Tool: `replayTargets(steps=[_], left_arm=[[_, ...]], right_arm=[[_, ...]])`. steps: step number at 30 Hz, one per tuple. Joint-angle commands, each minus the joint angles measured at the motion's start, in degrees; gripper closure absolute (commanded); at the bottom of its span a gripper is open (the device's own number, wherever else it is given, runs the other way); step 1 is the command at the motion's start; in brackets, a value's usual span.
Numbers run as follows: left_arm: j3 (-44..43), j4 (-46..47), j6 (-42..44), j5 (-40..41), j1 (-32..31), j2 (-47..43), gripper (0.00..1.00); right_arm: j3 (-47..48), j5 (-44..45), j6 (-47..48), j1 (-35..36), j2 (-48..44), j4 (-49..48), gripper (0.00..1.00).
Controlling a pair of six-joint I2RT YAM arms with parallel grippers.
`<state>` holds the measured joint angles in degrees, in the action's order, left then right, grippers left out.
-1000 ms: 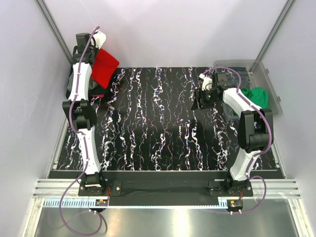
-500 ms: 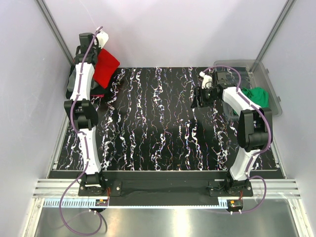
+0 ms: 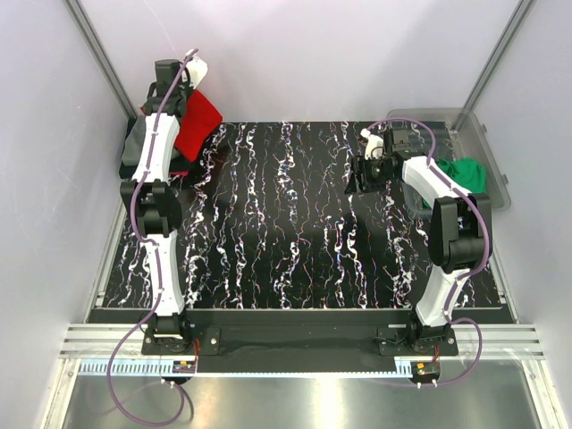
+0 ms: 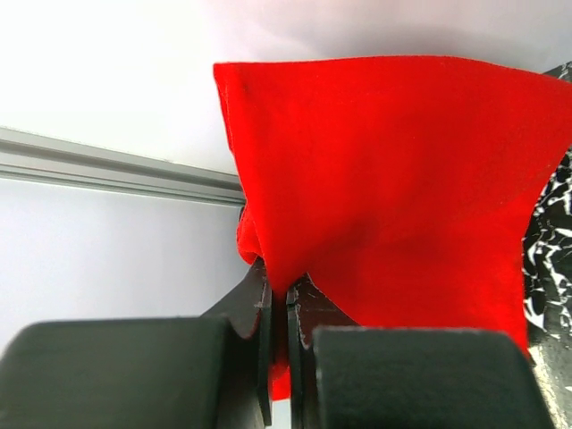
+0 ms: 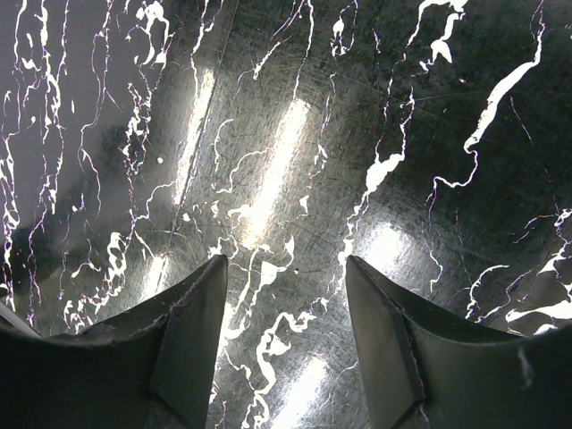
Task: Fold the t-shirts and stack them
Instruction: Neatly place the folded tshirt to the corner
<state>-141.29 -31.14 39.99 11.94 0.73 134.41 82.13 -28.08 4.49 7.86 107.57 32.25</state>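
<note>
My left gripper is going to let go of the red t-shirt on top of the dark t-shirt (image 3: 155,136), near the metal post.
The bright red t-shirt (image 3: 197,122) hangs in the air at the far left corner, pinched in my left gripper (image 3: 179,82), which is raised high. In the left wrist view the red cloth (image 4: 393,188) covers the middle and right and runs down between the shut fingers, at the left gripper (image 4: 287,299). A dark t-shirt (image 3: 136,152) lies heaped under it at the table's left edge. The green t-shirt (image 3: 465,174) lies in the clear bin at the far right. My right gripper (image 3: 362,174) is open and empty over the bare marbled table (image 5: 286,161); its gap (image 5: 286,277) shows only tabletop. A grey-olive shirt shows in the heap at the far left.
A clear plastic bin (image 3: 493,147) stands at the table's far right corner. Pale walls with metal posts close in the left, back and right. The black marbled tabletop (image 3: 295,232) spans the workspace between the arms.
My left gripper has lifted the red t-shirt higher and a little to the right. The right arm has barely moved.
</note>
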Motion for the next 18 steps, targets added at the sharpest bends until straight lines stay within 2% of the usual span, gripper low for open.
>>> replayTargets(steps=[1,11,18], left_arm=[[-1.35,4.59,-0.26,2.2,-0.47,-7.14,1.0],[1.02,5.47,2.02,5.71,-2.05,-9.51,1.0],[4.71,6.35,5.1,8.27,-1.35,-6.8,1.0]], right_arm=[[0.32,-1.02,-0.01,0.05,-1.84,-1.93,0.37],[0.57,-1.98,-0.54,-0.04,-1.13,-2.81,0.37],[0.23,-2.07,-0.62,-0.12,-1.4,-2.81,0.37]])
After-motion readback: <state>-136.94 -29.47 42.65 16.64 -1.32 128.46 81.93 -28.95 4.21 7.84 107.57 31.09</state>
